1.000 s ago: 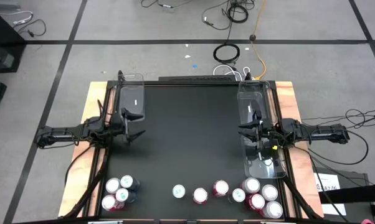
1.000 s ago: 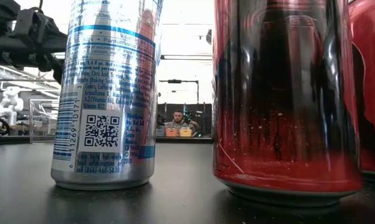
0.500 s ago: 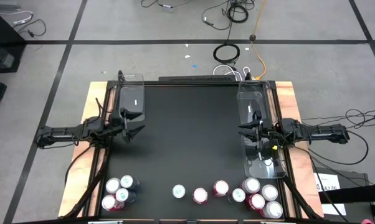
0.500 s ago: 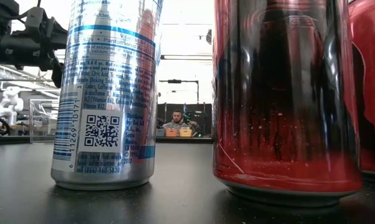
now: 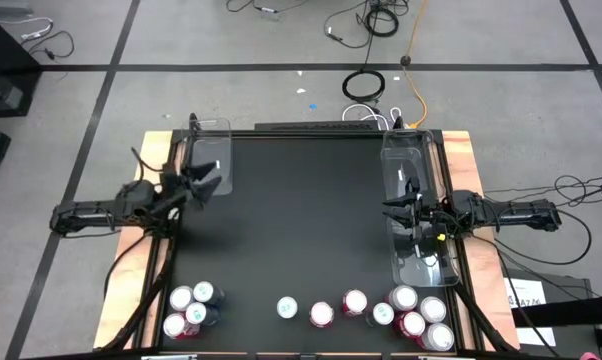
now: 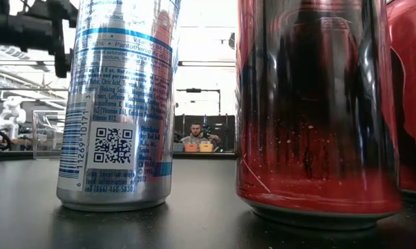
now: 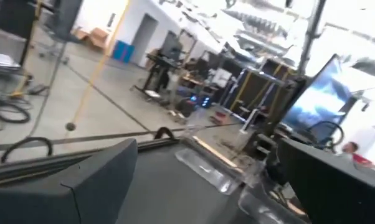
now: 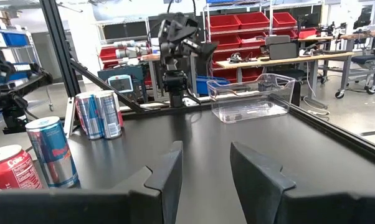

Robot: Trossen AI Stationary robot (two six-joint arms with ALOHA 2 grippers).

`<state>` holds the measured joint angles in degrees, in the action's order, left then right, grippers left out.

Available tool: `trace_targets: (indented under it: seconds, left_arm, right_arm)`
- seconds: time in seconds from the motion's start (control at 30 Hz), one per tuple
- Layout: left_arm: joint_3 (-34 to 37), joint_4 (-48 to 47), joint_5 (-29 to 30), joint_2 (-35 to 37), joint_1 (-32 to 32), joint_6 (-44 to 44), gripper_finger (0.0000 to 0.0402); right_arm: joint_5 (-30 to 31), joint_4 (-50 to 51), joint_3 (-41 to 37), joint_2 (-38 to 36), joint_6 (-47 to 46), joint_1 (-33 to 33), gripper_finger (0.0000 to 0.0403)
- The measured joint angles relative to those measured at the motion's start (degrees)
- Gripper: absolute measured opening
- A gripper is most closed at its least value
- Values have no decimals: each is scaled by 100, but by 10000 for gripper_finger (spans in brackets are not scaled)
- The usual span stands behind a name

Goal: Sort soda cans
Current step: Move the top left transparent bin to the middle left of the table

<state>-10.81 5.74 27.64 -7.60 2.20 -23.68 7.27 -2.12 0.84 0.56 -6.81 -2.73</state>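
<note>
Next, my left gripper will grab the clear bin beside it by the bin's inner edge (image 5: 231, 152), the one facing the middle of the black tabletop.
Several soda cans stand upright along the table's near edge: a left cluster (image 5: 189, 306), three apart in the middle (image 5: 321, 313) and a right cluster (image 5: 417, 318). The low view shows a silver-blue can (image 6: 118, 104) and a red can (image 6: 312, 104) up close. My left gripper (image 5: 207, 180) hangs open and raised over the table's left side, beside a clear bin (image 5: 210, 150); nothing is between its fingers (image 7: 94, 180). My right gripper (image 5: 395, 210) sits at the right side over a clear bin (image 5: 421, 255), its fingers (image 8: 169, 168) apart with nothing between them.
The black tabletop (image 5: 301, 220) lies bare between the arms. Clear bins line the far-left and right edges (image 5: 405, 155). From the right wrist view, cans (image 8: 50, 152) stand off to one side and the left arm (image 8: 178, 37) is across the table. A person sits far behind (image 6: 196, 131).
My left gripper has risen from low over the table, mostly in the last half second, rolling and tipping its fingers upward as it drew slightly toward the far-left bin. It stays open. The right arm and the cans have kept still.
</note>
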Motion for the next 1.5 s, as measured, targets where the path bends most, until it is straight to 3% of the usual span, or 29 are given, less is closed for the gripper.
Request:
trace_targets:
  seconds: [0.27,0.47,0.6,0.83,1.0,1.2,1.5]
  left_arm:
    - [-1656,-1011,1038,-1840,136,-255,398]
    - [-3150,-2714,1224,-3147,958,-897,398]
    - [-3765,-3751,570,-3752,1717,-1457,398]
    - [-3902,-4434,-490,-4453,2828,-2087,398]
    - [-3904,-4324,-1216,-4698,3352,-1905,398]
    - [-3904,-4189,-1477,-5063,3965,-1397,398]
    - [-3906,-3808,-2448,-5703,5063,-708,398]
  right_arm:
    - [-2,1,-2,-2,0,-1,128]
    - [-1,-1,-2,0,0,-1,128]
    - [-2,1,-2,0,0,1,128]
    - [-2,-1,-2,-2,0,1,128]
    - [-2,1,-2,0,0,-1,128]
    - [0,0,-2,0,0,0,128]
    - [0,1,-1,-1,0,0,128]
